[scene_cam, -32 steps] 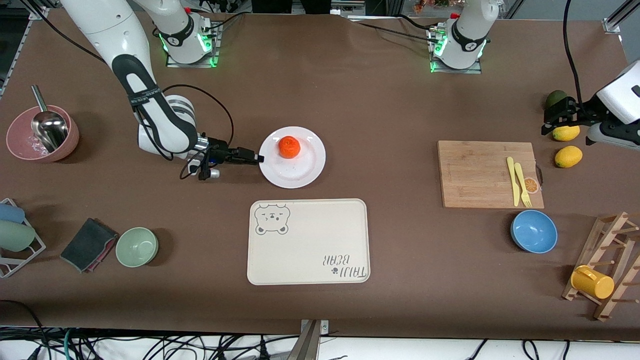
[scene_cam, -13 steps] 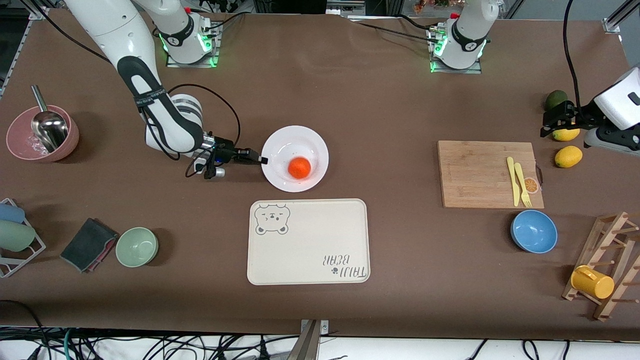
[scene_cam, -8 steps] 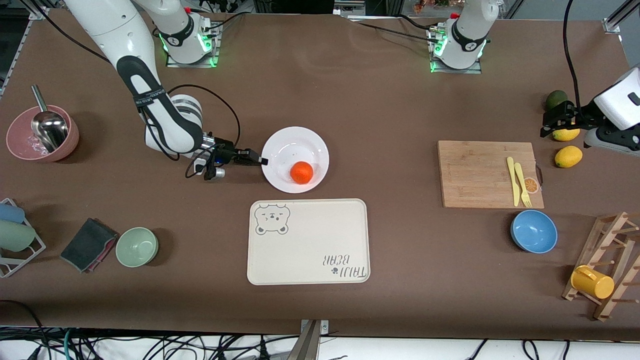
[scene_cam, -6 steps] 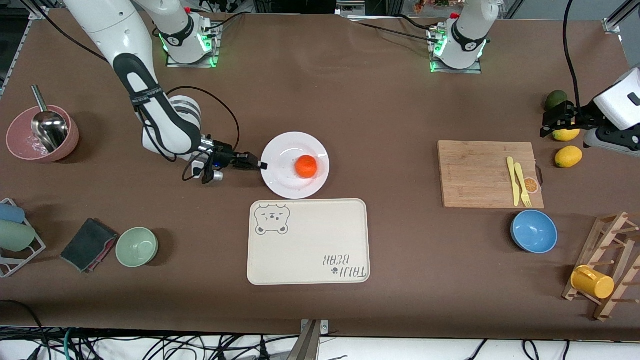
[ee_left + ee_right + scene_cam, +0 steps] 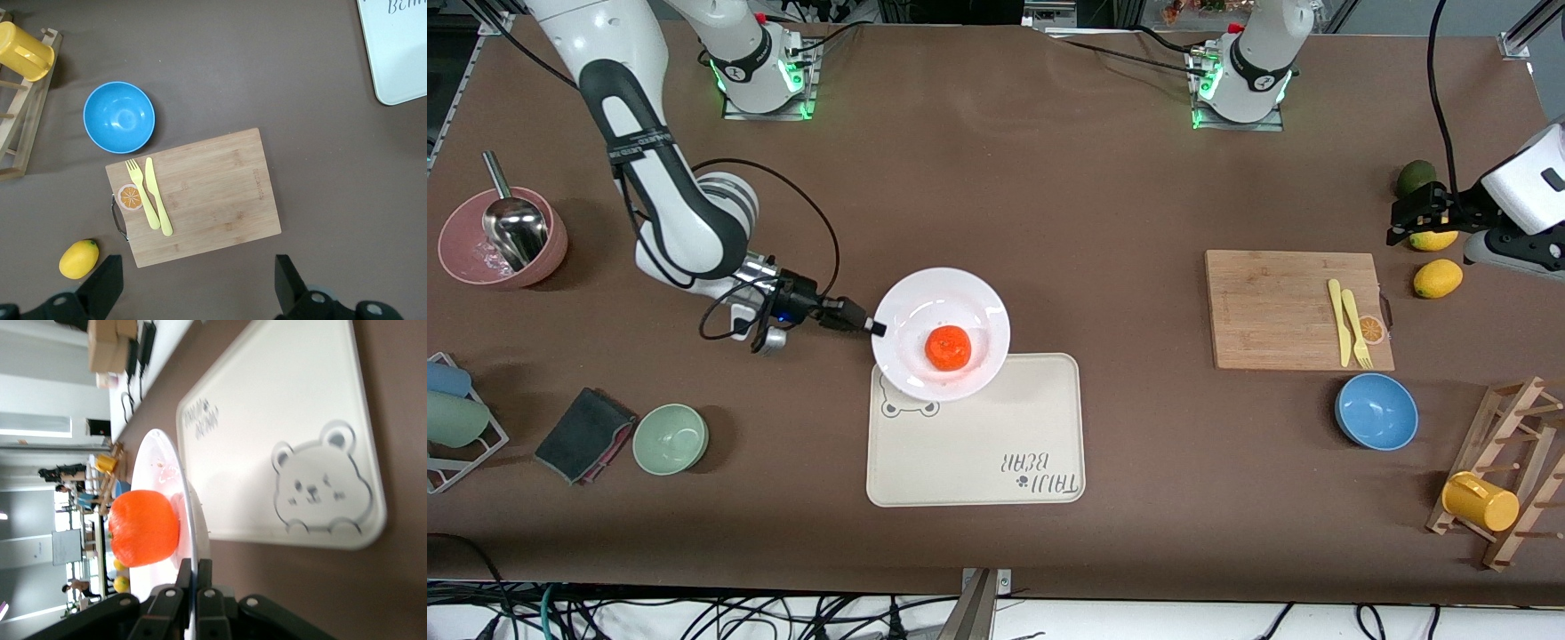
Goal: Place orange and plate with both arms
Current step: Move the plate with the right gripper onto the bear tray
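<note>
Next, I set the white plate with the orange down with my right gripper on the bear-print half of the cream tray [image 5: 945, 399] [image 5: 261, 473].
The white plate [image 5: 971, 302] hangs tilted a little above the table, over the bear-print corner of the cream tray [image 5: 996, 436]. On the plate rests the orange [image 5: 948, 347], close to its middle. My right gripper [image 5: 876, 328] is shut on the plate's rim at the right arm's end. In the right wrist view both fingers of my right gripper [image 5: 195, 577] pinch the plate's thin rim [image 5: 186, 513], with the orange [image 5: 143, 528] just above them. My left gripper [image 5: 1398, 216] waits open and holds nothing, above the table beside the lemons.
A wooden board [image 5: 1294, 307] with yellow cutlery, a blue bowl [image 5: 1376, 411] and two lemons [image 5: 1437, 278] lie toward the left arm's end. A green bowl [image 5: 671, 438], a dark cloth [image 5: 583, 434] and a pink bowl [image 5: 503, 236] with a scoop lie toward the right arm's end.
My right arm has carried the plate toward the front camera, from the bare table to over the tray's corner. The orange rolled about on the plate. The left arm has not moved.
</note>
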